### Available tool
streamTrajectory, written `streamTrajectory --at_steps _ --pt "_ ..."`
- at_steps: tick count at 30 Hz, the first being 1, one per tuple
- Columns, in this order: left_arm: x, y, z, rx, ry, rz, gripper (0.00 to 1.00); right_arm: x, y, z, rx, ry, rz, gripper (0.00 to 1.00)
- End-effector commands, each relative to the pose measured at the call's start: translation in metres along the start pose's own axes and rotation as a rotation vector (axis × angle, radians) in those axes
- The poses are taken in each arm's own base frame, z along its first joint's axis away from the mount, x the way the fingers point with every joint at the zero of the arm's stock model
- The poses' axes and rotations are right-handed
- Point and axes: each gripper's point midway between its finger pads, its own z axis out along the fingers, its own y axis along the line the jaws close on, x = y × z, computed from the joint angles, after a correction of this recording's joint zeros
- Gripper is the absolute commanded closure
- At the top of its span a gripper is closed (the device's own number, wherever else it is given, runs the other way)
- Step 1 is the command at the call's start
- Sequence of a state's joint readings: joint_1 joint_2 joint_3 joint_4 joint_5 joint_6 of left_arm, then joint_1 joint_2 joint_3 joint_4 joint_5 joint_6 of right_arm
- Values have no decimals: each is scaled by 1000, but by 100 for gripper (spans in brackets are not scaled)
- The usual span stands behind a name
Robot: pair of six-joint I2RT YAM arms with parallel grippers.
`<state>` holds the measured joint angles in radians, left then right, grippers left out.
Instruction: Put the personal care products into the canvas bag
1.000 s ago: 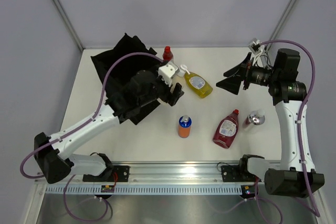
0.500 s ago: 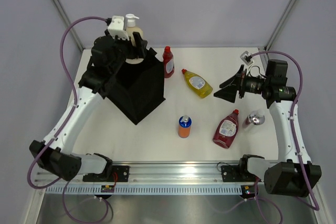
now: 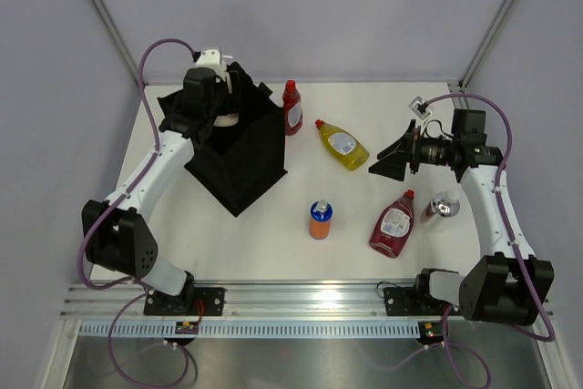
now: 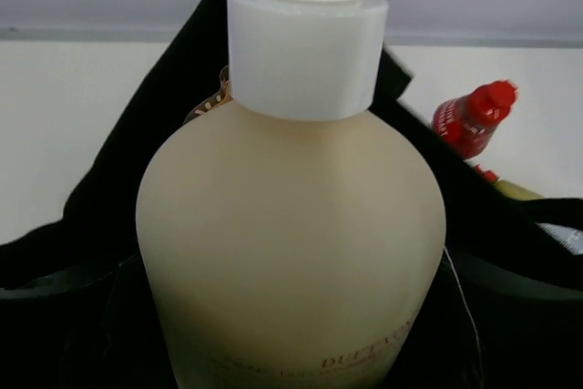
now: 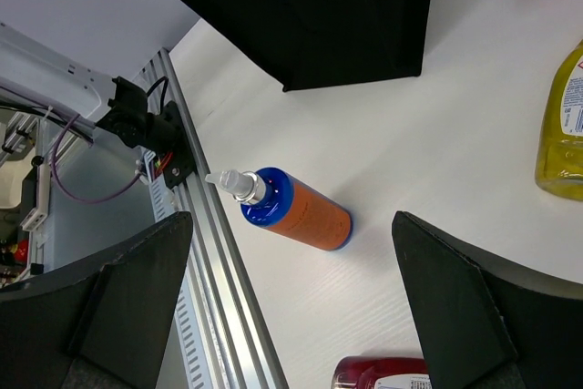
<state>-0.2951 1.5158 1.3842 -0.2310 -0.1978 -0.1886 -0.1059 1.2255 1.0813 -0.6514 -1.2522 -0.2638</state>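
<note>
My right gripper is to go to the orange bottle next and close on its upper body (image 3: 320, 218) (image 5: 289, 207), near the blue cap.
My left gripper (image 3: 217, 97) is shut on the cream bottle (image 3: 225, 117) and holds it in the open top of the black canvas bag (image 3: 244, 154). In the left wrist view the cream bottle (image 4: 291, 252) with its white cap (image 4: 305, 52) fills the frame, with the bag (image 4: 127, 179) around it. The small red bottle (image 3: 291, 107), yellow bottle (image 3: 342, 145), orange bottle with blue cap (image 3: 320, 220), maroon bottle (image 3: 393, 223) and silvery can (image 3: 444, 207) rest on the table. My right gripper (image 3: 390, 157) is open and empty above the table, and the orange bottle (image 5: 301, 211) shows between its fingers.
The white table (image 3: 273, 243) ends at a metal rail (image 3: 301, 296) along the near edge, which also shows in the right wrist view (image 5: 196, 261). Grey walls and frame posts close the back and sides. The bag stands at the back left.
My left arm has brought the cream bottle from over the table to the right of the bag into its open top. My right gripper has shifted slightly left.
</note>
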Motion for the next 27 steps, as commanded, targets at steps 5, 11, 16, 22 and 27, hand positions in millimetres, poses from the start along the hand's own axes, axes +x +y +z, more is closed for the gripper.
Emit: streamTrajectory --at_steps 5,11,16,22,27 --pt "-16 19 11 -15 -117 -60 99 4 -7 2 -29 5 -13 0" --pt "11 15 35 10 -26 -52 60 6 -9 3 -26 11 -11 0" --pt "25 11 48 16 39 -67 18 9 -10 3 -21 16 -11 0" --pt "34 10 53 25 65 -77 1 12 -10 3 -22 25 -11 1" --pt "21 7 49 57 50 -79 1 14 -11 2 -22 35 -27 1"
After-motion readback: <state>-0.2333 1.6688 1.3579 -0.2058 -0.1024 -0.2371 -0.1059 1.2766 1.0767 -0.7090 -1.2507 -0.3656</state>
